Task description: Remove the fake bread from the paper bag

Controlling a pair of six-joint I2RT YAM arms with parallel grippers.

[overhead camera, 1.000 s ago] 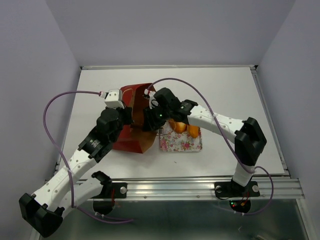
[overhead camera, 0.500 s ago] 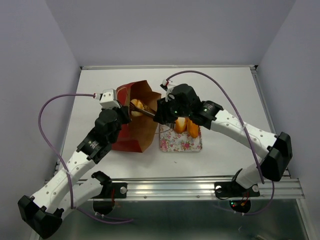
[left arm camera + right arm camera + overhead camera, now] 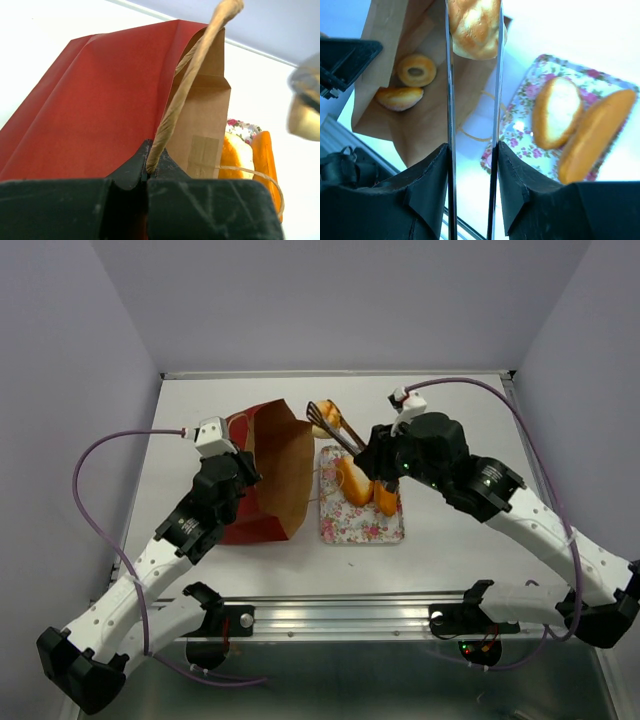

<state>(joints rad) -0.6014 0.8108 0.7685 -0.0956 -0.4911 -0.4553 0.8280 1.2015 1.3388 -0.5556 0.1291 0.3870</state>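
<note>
The robot's right gripper will release the golden bun, now held beside the bag's mouth, from the tongs on the floral tray [image 3: 355, 519] [image 3: 537, 158], just in front of the round bun.
The red paper bag [image 3: 268, 476] lies open on the table, brown inside [image 3: 430, 127]. My left gripper [image 3: 243, 470] is shut on its cord handle [image 3: 184, 87], its tip at the handle's lower end [image 3: 147, 167]. My right gripper [image 3: 472, 150] is shut on metal tongs [image 3: 341, 432], and the tongs pinch a golden bun [image 3: 475, 22] in the air beside the bag's mouth [image 3: 325, 415]. A ring-shaped pastry [image 3: 416, 70] and a small bun [image 3: 399, 97] lie inside the bag. A round bun [image 3: 562, 112] and a long loaf [image 3: 595, 135] rest on the floral tray [image 3: 362, 528].
The floral tray [image 3: 527, 92] lies right of the bag, touching or nearly touching it. The bag's second cord handle [image 3: 250, 172] hangs loose toward the tray. Pale lavender walls border the table at the back and both sides.
My right gripper has drawn the tongs with the bun up and out of the bag and moved right and back. The bag's mouth now shows open. The left arm barely moved.
</note>
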